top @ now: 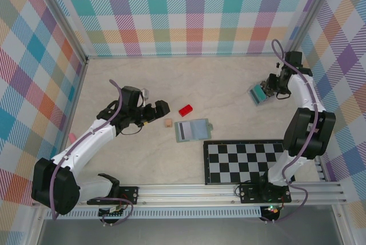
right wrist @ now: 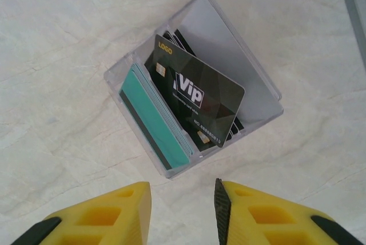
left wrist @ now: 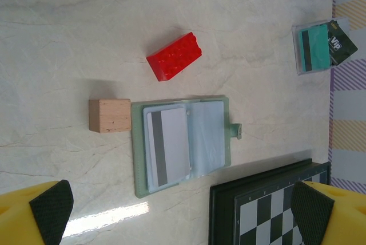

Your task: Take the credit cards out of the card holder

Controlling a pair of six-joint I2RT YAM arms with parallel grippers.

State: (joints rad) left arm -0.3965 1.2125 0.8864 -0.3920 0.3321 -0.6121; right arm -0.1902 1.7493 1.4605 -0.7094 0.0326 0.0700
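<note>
I see the black VIP card leaning crooked in the clear box, so I will use my right gripper to pinch its end (right wrist: 227, 120) and straighten it before I turn to the card holder.
The card holder (top: 192, 130) lies open on the table left of the checkerboard, and my left gripper (top: 162, 108) hovers open just to its left. In the left wrist view the card holder (left wrist: 220, 133) shows its sage-green rim, with a white credit card (left wrist: 171, 145) with a grey stripe tucked in one panel. The left gripper (left wrist: 182, 213) stands wide, nothing between its pads. My right gripper (right wrist: 183, 199) is open above bare table beside a clear box (right wrist: 254, 93). That box holds a stack of teal cards (right wrist: 157, 122) and a black VIP card (right wrist: 200, 96) leaning inside.
A red block (left wrist: 174, 56) and a wooden cube (left wrist: 110, 115) sit close to the card holder. The checkerboard (top: 246, 160) lies at the near right. The clear box (top: 258, 94) stands at the far right by my right gripper (top: 269, 86). Checked walls enclose the table.
</note>
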